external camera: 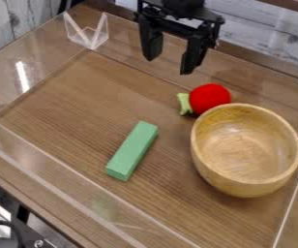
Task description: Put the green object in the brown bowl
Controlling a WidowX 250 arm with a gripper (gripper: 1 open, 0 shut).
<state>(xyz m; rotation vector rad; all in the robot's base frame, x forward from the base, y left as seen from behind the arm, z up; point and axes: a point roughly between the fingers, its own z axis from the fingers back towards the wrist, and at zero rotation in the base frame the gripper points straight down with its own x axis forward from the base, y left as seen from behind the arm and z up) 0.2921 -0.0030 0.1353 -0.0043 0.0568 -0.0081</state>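
Observation:
My gripper goes down to the green object next and closes across its far half (134, 142), just past its middle, so the object's near end stays free.
The green object (134, 149) is a flat light-green block lying slanted on the wooden tabletop, left of the brown bowl (246, 148). The bowl is round, light wood with a thick rim, and nothing shows inside it. My gripper (171, 56) hangs at the top centre, pointing down with its two black fingers spread apart and nothing between them. It is well above and behind the green block, touching neither block nor bowl.
A red ball-like fruit (210, 97) with a small green leaf sits just behind the bowl's rim. Clear acrylic walls (36, 73) fence the wooden table (74, 107) on the left, front and right. A folded clear piece (84, 34) stands at the back left.

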